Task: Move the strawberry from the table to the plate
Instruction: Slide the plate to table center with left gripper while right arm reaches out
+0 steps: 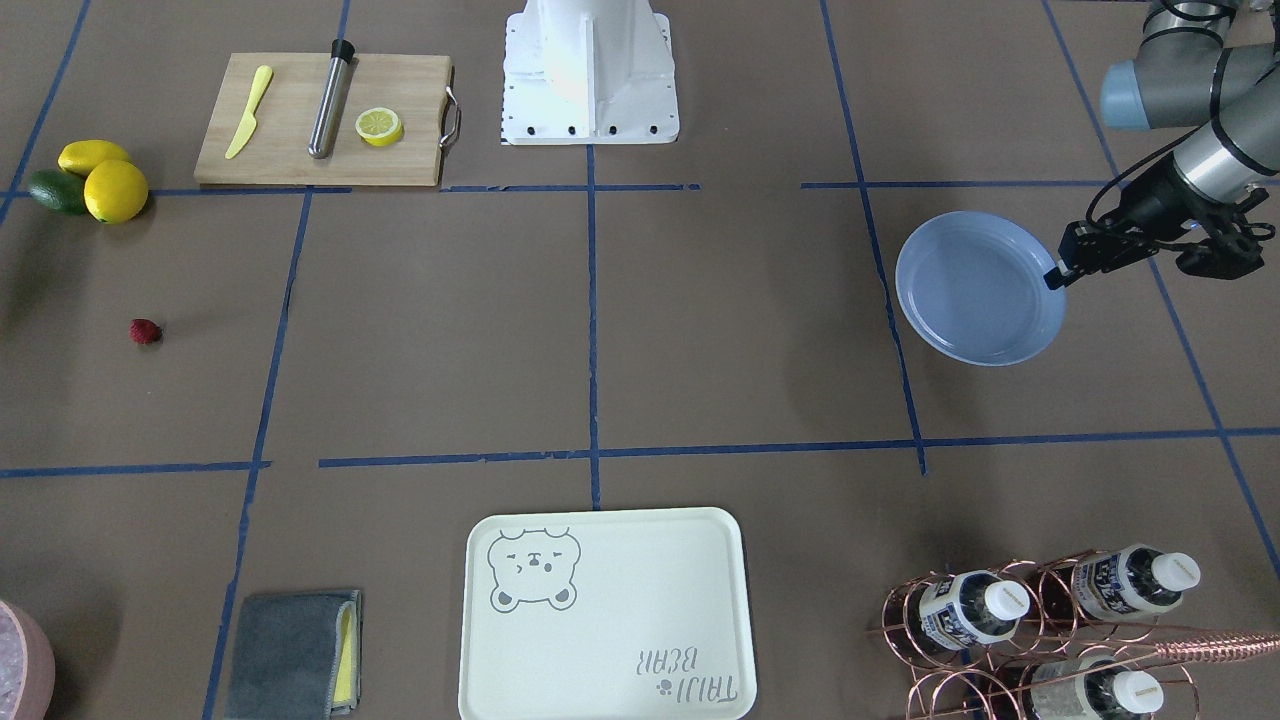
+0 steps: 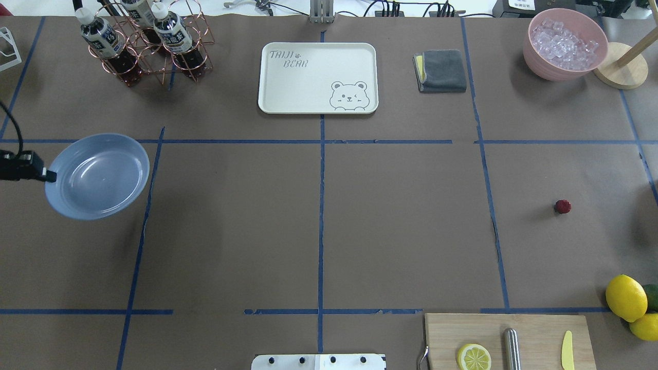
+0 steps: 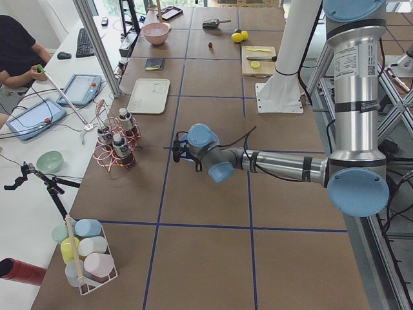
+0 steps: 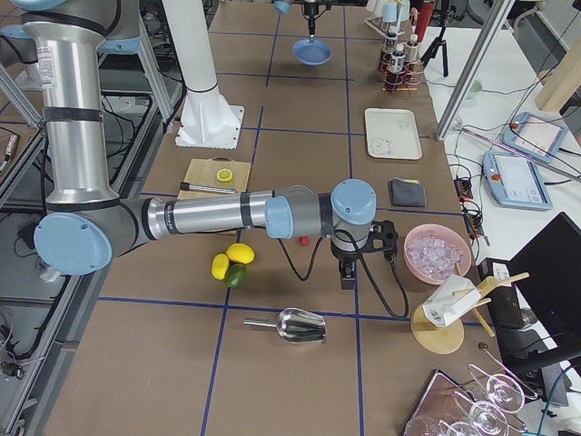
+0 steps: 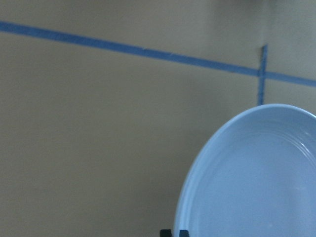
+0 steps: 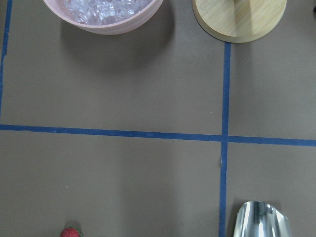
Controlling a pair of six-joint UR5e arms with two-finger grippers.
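The blue line [image 1: 593, 314] lies between the white stand and the bear tray. Next, I set the plate, now far across the table, down on it and let it go with my left gripper.
The strawberry [image 2: 563, 206] is a tiny dark red berry lying alone on the brown table [image 2: 401, 231]; it also shows as the strawberry [image 1: 145, 331] and at the bottom edge of the right wrist view, strawberry [image 6: 70, 232]. The pale blue plate [image 2: 97, 174] is held up above the table in my left gripper. My left gripper [image 2: 49, 177] is shut on the plate's outer rim, with the fingertips [image 5: 166, 232] just showing. My right gripper [image 4: 348, 271] hangs over the table a little beyond the strawberry [image 4: 303, 241]; whether it is open or shut I cannot tell.
A cutting board [image 2: 534, 329] holds a lemon half, a steel rod and a yellow knife. Lemons [image 2: 626, 298] and a lime lie beside it. A bear tray [image 2: 317, 77], grey cloth [image 2: 441, 71], ice bowl [image 2: 565, 43], bottle rack [image 2: 144, 41] and metal scoop [image 4: 295, 324] stand around.
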